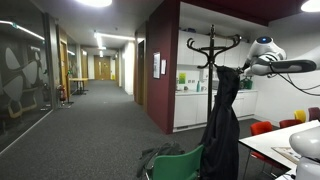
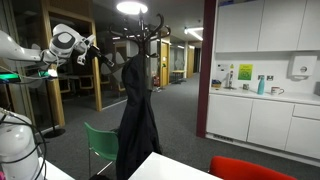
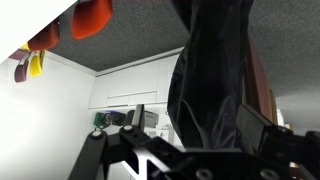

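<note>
The robot's gripper will next close on the collar (image 1: 236, 72) (image 3: 200, 132) of the dark jacket, up high next to the black coat stand.
A dark jacket (image 1: 222, 120) (image 2: 137, 120) hangs from a black coat stand (image 1: 212, 45) (image 2: 146, 30) in both exterior views. My gripper (image 1: 243, 70) (image 2: 101, 52) is held high, level with the jacket's collar and just beside it. In the wrist view the gripper (image 3: 198, 125) is open, and the jacket (image 3: 210, 70) fills the space ahead between the two fingers (image 3: 258, 125). Nothing is gripped. Whether a finger touches the cloth I cannot tell.
A green chair (image 1: 180, 162) (image 2: 100, 145) stands at the foot of the stand, with a dark bag (image 1: 160, 153) on the carpet beside it. A white table (image 1: 275, 145) and red chairs (image 1: 262, 127) are nearby. White kitchen cabinets (image 2: 260, 110) line the wall.
</note>
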### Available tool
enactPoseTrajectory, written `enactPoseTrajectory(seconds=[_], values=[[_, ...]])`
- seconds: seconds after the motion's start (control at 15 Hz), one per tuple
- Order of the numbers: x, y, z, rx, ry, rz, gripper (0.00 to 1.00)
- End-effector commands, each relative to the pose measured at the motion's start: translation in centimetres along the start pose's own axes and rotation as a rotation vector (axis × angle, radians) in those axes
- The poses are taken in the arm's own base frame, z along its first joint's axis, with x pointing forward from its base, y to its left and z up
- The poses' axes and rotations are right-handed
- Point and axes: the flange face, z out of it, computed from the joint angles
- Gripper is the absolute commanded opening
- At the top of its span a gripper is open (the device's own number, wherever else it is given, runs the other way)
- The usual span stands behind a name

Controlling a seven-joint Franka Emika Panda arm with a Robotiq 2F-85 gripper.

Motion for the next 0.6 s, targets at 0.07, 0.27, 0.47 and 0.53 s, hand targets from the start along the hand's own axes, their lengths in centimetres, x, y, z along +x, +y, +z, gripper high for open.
enactPoseTrajectory(seconds=[0.07, 0.27, 0.47, 0.53], values=[[0.6, 0.8, 0.9, 0.001, 0.065, -0.01, 1.0], [0.8, 1.0, 1.6, 0.01, 0.079, -0.008, 1.0], [0.9, 1.2, 2.8, 0.005, 0.078, -0.009, 1.0], [0.9, 1.3, 3.2, 0.002, 0.073, -0.01, 1.0]])
